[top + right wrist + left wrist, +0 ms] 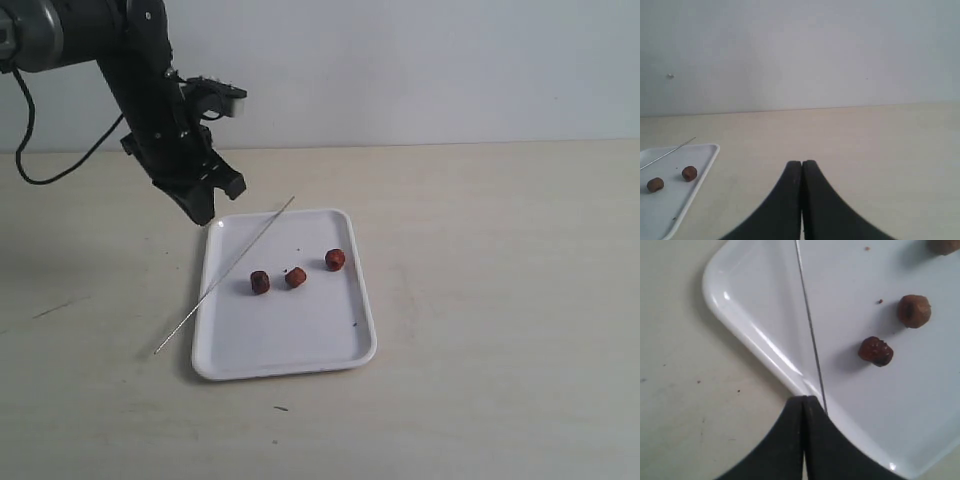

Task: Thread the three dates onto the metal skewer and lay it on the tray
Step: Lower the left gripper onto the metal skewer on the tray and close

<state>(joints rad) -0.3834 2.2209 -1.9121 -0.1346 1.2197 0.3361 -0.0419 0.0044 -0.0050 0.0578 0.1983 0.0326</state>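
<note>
The metal skewer's middle [229,270] [817,356] is just inside the tray's rim, beside the closest date. My left gripper needs to go there next and close on it.
A white tray [300,335] lies on the table with three reddish-brown dates on it: one on the left [260,282], one in the middle [295,277], one on the right [335,260]. The thin metal skewer [225,275] lies slantwise over the tray's left rim, its near end on the table. My left gripper [205,212] hangs shut and empty above the tray's far left corner, apart from the skewer. The left wrist view shows the skewer [809,322], the tray [755,300], three dates [875,351] [913,310] and the gripper [805,399]. My right gripper [801,163] is shut and empty over bare table.
The tan table runs wide to the right of the tray, up to a pale wall at the back. A black cable [60,160] hangs behind the left arm. A short dark scratch [50,310] marks the table on the left. The right wrist view catches the tray's [702,159] edge.
</note>
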